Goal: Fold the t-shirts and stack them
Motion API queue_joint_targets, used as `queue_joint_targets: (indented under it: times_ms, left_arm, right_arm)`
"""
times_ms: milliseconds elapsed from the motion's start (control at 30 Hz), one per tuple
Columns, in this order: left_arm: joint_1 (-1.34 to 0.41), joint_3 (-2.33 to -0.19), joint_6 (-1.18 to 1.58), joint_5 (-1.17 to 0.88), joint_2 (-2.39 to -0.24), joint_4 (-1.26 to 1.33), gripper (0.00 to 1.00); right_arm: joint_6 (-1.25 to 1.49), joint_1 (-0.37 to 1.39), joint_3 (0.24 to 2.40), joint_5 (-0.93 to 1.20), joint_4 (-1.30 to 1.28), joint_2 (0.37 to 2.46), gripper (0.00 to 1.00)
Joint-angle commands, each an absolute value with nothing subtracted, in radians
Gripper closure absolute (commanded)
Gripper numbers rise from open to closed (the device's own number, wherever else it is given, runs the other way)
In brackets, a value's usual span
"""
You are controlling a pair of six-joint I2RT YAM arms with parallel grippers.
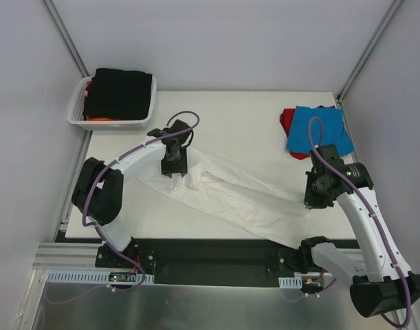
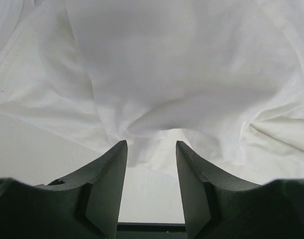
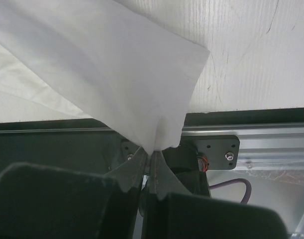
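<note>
I should pinch the fold's near edge (image 2: 137, 133) and pull it straight, because the white t-shirt's end lies bunched and folded over itself under my left gripper.
A large white t-shirt (image 1: 237, 199) lies stretched in a rumpled diagonal band across the table. My left gripper (image 1: 174, 170) hovers at its upper left end. In the left wrist view this gripper (image 2: 151, 144) is open, nothing between its fingers, with the white cloth (image 2: 166, 74) bunched just past the tips. My right gripper (image 1: 318, 201) is at the shirt's right end. It (image 3: 152, 152) is shut on a pinched corner of the white fabric (image 3: 92, 64), which is lifted over the table's front edge. A folded blue t-shirt (image 1: 319, 130) lies on a red one (image 1: 286, 120) at the back right.
A white lattice basket (image 1: 75, 117) at the back left corner holds a black t-shirt (image 1: 120, 93) over an orange one (image 1: 103, 118). The white table (image 1: 237, 124) is boxed in by grey walls. A dark rail (image 3: 271, 130) runs along its near edge.
</note>
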State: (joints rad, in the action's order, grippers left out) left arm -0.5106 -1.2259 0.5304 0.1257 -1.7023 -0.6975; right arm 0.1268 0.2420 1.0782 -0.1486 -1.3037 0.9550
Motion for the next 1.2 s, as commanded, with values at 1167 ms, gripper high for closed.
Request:
queue_joint_targets:
  times_ms: [1167]
  left_arm:
    - [-0.568,-1.244,0.472,0.189,-1.692,-0.778,0.85]
  right_arm:
    - [0.149,0.247,1.086,-0.140,-1.308,0.950,0.99]
